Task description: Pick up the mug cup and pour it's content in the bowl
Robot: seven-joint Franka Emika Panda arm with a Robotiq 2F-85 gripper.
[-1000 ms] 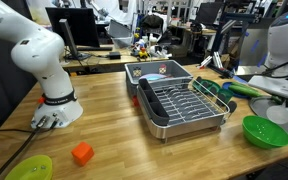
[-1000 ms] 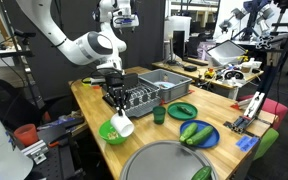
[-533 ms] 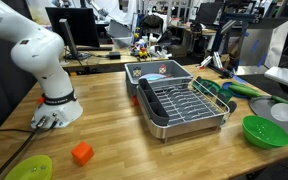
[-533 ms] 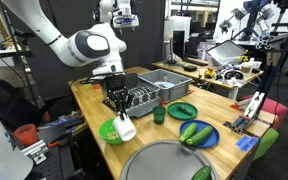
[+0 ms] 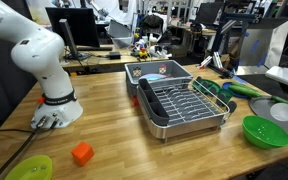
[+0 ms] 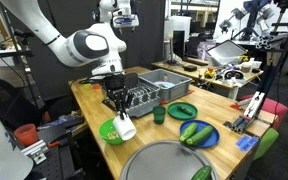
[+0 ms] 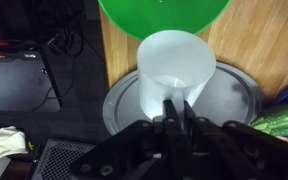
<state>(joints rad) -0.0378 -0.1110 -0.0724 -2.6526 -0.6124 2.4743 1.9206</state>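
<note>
The robot will use its gripper to set the white mug cup down on the wood [image 5: 240, 107] [image 7: 266, 42] between the dish rack and the grey pan.
My gripper [image 6: 117, 108] is shut on the handle of the white mug cup [image 6: 125, 127] and holds it tilted, mouth down, beside and just above the green bowl [image 6: 110, 132] at the table's corner. In the wrist view the fingers [image 7: 174, 112] pinch the cup's handle [image 7: 174, 62], with the bowl [image 7: 164, 14] just beyond its mouth. What I see of the cup's inside looks white and bare. The bowl also shows in an exterior view [image 5: 266, 131]; the cup and the gripper are clear there too.
A metal dish rack [image 5: 179, 102] stands mid-table. An orange block [image 5: 82, 153] and a lime-green dish [image 5: 29, 168] lie near the arm's base. A small green cup [image 6: 159, 115], a green plate [image 6: 182, 109] and a blue plate with vegetables [image 6: 196, 133] sit nearby. A large grey round pan [image 6: 169, 160] lies close by.
The arm's upper links have shifted a little. The cup stays gripped and tilted at the bowl; in the last half second nothing visibly moves.
</note>
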